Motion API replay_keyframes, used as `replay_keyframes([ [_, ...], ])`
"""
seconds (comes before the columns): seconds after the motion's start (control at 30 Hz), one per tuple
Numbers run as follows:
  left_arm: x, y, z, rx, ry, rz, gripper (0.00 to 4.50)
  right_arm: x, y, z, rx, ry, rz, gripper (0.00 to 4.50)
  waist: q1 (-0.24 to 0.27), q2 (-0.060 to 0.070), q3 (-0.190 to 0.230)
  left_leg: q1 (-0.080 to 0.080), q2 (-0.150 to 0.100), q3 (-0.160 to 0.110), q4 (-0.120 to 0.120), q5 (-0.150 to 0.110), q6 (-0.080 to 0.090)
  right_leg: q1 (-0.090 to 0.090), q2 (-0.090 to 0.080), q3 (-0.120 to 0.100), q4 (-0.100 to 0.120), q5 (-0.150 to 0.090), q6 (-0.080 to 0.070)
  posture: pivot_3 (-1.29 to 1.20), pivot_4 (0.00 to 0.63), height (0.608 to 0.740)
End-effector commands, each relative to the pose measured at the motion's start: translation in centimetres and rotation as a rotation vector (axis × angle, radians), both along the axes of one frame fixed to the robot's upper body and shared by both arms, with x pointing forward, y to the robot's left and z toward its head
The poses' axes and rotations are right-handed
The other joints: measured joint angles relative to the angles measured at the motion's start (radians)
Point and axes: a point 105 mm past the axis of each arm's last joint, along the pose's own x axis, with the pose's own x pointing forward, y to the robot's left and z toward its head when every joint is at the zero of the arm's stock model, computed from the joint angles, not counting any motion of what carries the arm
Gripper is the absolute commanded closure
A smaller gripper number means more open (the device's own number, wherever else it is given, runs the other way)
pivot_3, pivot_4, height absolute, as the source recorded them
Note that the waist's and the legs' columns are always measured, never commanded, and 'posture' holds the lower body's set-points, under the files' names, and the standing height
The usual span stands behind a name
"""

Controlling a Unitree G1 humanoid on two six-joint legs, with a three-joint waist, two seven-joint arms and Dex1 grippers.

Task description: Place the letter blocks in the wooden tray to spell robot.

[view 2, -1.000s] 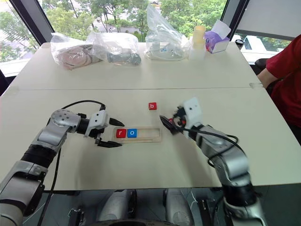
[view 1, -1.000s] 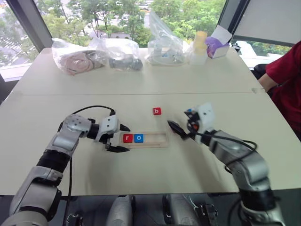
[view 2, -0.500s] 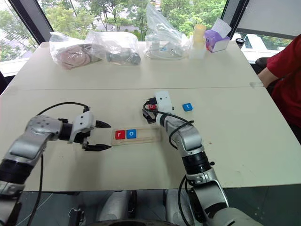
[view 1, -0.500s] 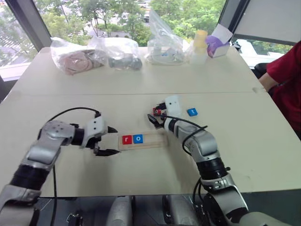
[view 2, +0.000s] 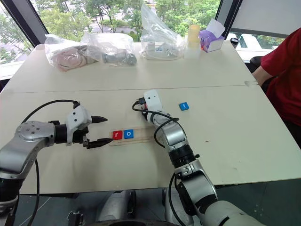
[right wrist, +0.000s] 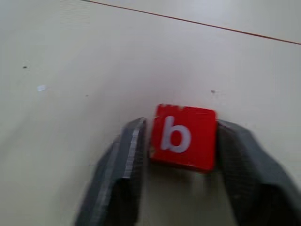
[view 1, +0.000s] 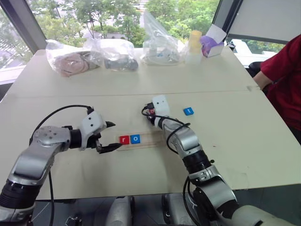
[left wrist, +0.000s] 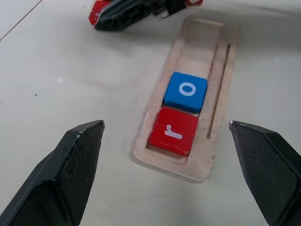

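I need to let go of the red b block with my right gripper between the blue t block and the table's near edge [view 1: 199, 138].
The wooden tray [view 1: 155, 138] lies at the table's middle with a red r block [view 1: 124, 140] and a blue o block [view 1: 135, 139] side by side at its left end. Just behind the tray, my right gripper [view 1: 149, 112] is shut on the red b block [right wrist: 183, 136], one finger [right wrist: 129, 160] on each side of it, low over the table. A blue t block [view 1: 188, 111] lies flat to the right. My left gripper [view 1: 109, 136] stands open just left of the tray's end, with nothing between its fingers [left wrist: 77, 155].
Clear plastic bags [view 1: 113, 52], a yellow cup [view 1: 194, 40] and a purple tissue box [view 1: 210, 42] line the table's far edge. A person in a red sleeve [view 1: 282, 75] sits at the right side.
My right gripper swung left to the red b block and shut on it, uncovering the blue t block. My left gripper drew back a little from the tray and rose.
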Motion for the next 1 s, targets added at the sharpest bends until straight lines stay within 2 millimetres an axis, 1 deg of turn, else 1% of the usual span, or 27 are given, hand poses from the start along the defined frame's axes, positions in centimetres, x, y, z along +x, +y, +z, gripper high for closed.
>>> replay_keyframes([
  [0.03,0.1,0.0,1.8,-0.007,-0.070,0.003,0.00,-0.2,-0.4,-1.4,-0.017,0.047,-0.018,3.32,-0.001,0.000,0.000,0.000,0.000,0.000,0.000,0.000,0.000,0.000,0.000,0.000,0.000,0.000,0.000,0.00,0.150,0.740],
  [0.07,0.1,-0.1,1.9,-0.010,-0.076,-0.006,0.00,-0.2,-0.6,-1.5,-0.022,0.057,-0.027,3.32,-0.001,0.000,0.000,0.000,0.000,0.000,0.000,0.000,0.000,0.000,0.000,0.000,0.000,0.000,0.000,0.00,0.150,0.740],
  [0.17,0.1,-1.0,1.9,-0.017,-0.073,-0.050,0.00,-0.1,-2.1,1.1,0.043,-0.031,-0.050,3.32,0.004,0.000,0.000,0.000,0.000,0.000,0.000,0.000,0.000,0.000,0.000,0.000,0.000,0.000,0.000,0.00,0.150,0.740],
  [0.27,0.0,-2.1,2.2,-0.053,-0.063,-0.098,0.00,-1.3,-3.9,5.6,0.072,-0.211,-0.016,3.32,0.013,0.001,0.000,-0.004,-0.001,-0.001,0.000,0.000,0.000,-0.002,-0.002,-0.001,-0.001,0.000,0.000,0.00,0.150,0.740],
  [0.3,0.0,-2.7,2.4,-0.076,-0.062,-0.114,0.00,-2.1,-5.3,6.8,0.073,-0.250,-0.036,3.32,0.017,0.001,0.001,-0.005,-0.002,-0.001,0.000,0.000,0.000,-0.003,-0.002,-0.001,-0.002,0.000,0.000,0.00,0.150,0.740],
  [0.33,0.0,-3.1,2.5,-0.093,-0.060,-0.128,0.00,-3.0,-7.0,7.2,0.051,-0.256,-0.074,3.32,0.018,0.001,0.001,-0.006,-0.002,0.000,0.000,0.000,0.000,-0.004,-0.003,0.000,-0.003,0.000,0.000,0.00,0.150,0.740],
  [0.37,0.1,-3.4,2.6,-0.101,-0.061,-0.139,0.00,-3.8,-9.1,6.8,0.001,-0.235,-0.144,3.32,0.025,0.001,0.001,-0.007,-0.002,0.000,0.000,0.000,0.000,-0.004,-0.004,0.000,-0.003,0.000,0.001,0.00,0.150,0.740],
  [0.4,0.1,-3.7,2.6,-0.106,-0.060,-0.152,0.00,-4.8,-11.2,6.4,0.001,-0.202,-0.229,3.32,0.027,0.001,0.000,-0.007,-0.002,0.000,0.000,0.000,0.000,-0.004,-0.003,0.000,-0.004,0.000,0.001,0.00,0.150,0.740],
  [0.43,0.2,-3.9,2.6,-0.108,-0.058,-0.163,0.00,-5.9,-12.9,5.9,-0.004,-0.174,-0.298,3.32,0.029,0.000,0.000,-0.007,-0.002,0.000,0.000,0.000,0.000,-0.004,-0.003,0.000,-0.004,0.000,0.001,0.00,0.150,0.740],
  [0.47,0.3,-4.1,2.6,-0.111,-0.055,-0.172,0.00,-6.9,-14.1,5.8,-0.012,-0.166,-0.342,3.32,0.033,0.000,0.000,-0.007,-0.002,0.000,-0.001,0.000,0.000,-0.004,-0.003,0.000,-0.004,0.000,0.001,0.00,0.150,0.740],
  [0.53,0.5,-4.6,2.4,-0.117,-0.047,-0.191,0.00,-8.9,-15.3,5.3,0.019,-0.141,-0.411,3.32,0.033,0.001,0.000,-0.007,-0.002,0.000,-0.002,0.000,0.000,-0.004,0.000,-0.001,-0.004,0.000,0.001,0.00,0.150,0.740],
  [0.6,0.7,-5.0,2.3,-0.125,-0.040,-0.207,0.00,-10.3,-15.8,4.3,0.033,-0.089,-0.452,3.32,0.026,0.001,0.000,-0.006,-0.002,0.000,-0.002,0.000,0.000,-0.005,0.001,0.000,-0.003,-0.001,0.000,0.00,0.150,0.740],
  [0.7,1.0,-5.6,2.4,-0.126,-0.040,-0.242,0.00,-11.7,-15.0,2.1,0.075,0.005,-0.491,3.32,0.014,0.001,0.000,-0.004,-0.001,0.001,-0.002,0.000,0.000,-0.004,0.003,0.001,-0.002,-0.001,-0.001,0.00,0.150,0.740],
  [0.73,1.1,-5.7,2.3,-0.125,-0.040,-0.252,0.00,-11.9,-14.5,1.6,0.075,0.030,-0.491,3.32,0.010,0.001,0.000,-0.004,0.000,0.001,-0.001,0.000,0.000,-0.004,0.004,0.001,-0.002,-0.001,-0.004,0.00,0.150,0.740],
  [0.8,1.3,-5.9,2.3,-0.118,-0.042,-0.265,0.00,-12.1,-13.9,0.8,0.078,0.075,-0.495,3.32,0.004,0.001,0.000,-0.004,0.000,0.001,-0.001,0.000,-0.001,-0.004,0.004,0.001,-0.002,-0.001,-0.004,0.00,0.150,0.740],
  [0.87,1.6,-6.0,2.2,-0.116,-0.044,-0.267,0.00,-12.2,-14.3,0.0,0.088,0.122,-0.526,3.32,0.004,0.001,0.000,-0.004,0.000,0.001,-0.001,0.001,-0.001,-0.004,0.003,0.001,-0.002,-0.001,-0.004,0.00,0.150,0.740],
  [0.97,1.9,-6.0,1.8,-0.104,-0.043,-0.271,0.00,-12.2,-13.8,-1.4,0.128,0.196,-0.512,3.32,0.005,0.001,0.000,-0.004,-0.001,0.001,-0.001,0.001,-0.001,-0.004,0.002,0.001,-0.003,0.000,-0.001,0.00,0.150,0.740],
  [1.0,1.9,-6.0,1.8,-0.103,-0.043,-0.271,0.00,-12.1,-13.5,-1.5,0.130,0.197,-0.496,2.82,0.005,0.000,0.000,-0.004,-0.001,0.001,-0.001,0.001,-0.001,-0.004,0.002,0.001,-0.003,0.000,-0.001,0.00,0.150,0.740],
])
